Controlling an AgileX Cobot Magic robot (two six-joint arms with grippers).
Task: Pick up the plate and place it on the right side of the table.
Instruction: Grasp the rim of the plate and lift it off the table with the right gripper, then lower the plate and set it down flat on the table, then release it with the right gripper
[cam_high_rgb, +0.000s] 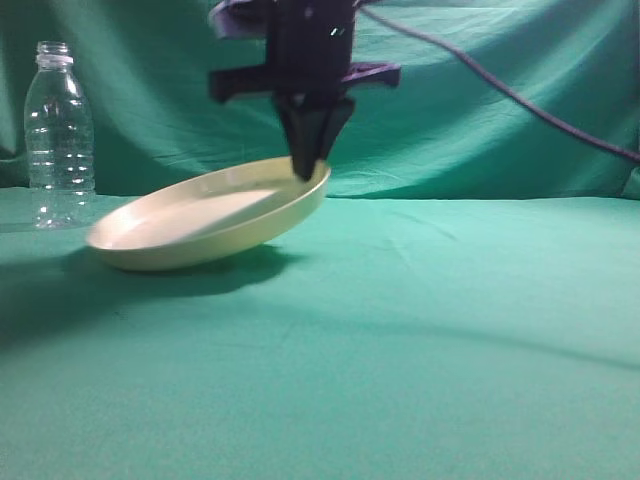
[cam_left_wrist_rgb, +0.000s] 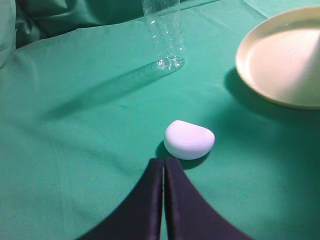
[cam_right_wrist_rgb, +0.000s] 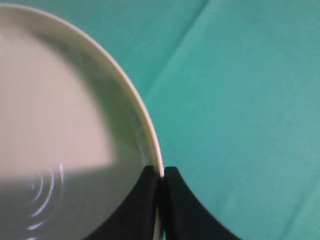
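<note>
Next, my right gripper lets go of the plate on the teal table, at the end (cam_high_rgb: 580, 248) that is opposite the clear bottle.
The cream-yellow plate (cam_high_rgb: 200, 222) is tilted, its right rim raised and its left edge low over the teal table (cam_high_rgb: 450, 330). My right gripper (cam_high_rgb: 305, 172) comes down from above and is shut on the plate's right rim. In the right wrist view the rim (cam_right_wrist_rgb: 150, 135) runs between the two black fingers of that gripper (cam_right_wrist_rgb: 161, 172). My left gripper (cam_left_wrist_rgb: 163, 162) is shut and empty, low over the cloth; the plate (cam_left_wrist_rgb: 285, 60) lies far off at its upper right. The left arm does not show in the exterior view.
A clear ribbed bottle (cam_high_rgb: 58, 135) stands at the back left; its lower part shows in the left wrist view (cam_left_wrist_rgb: 164, 32). A small white rounded object (cam_left_wrist_rgb: 189, 139) lies just ahead of the left fingertips. A dark cable (cam_high_rgb: 520, 95) hangs across the wrinkled green backdrop.
</note>
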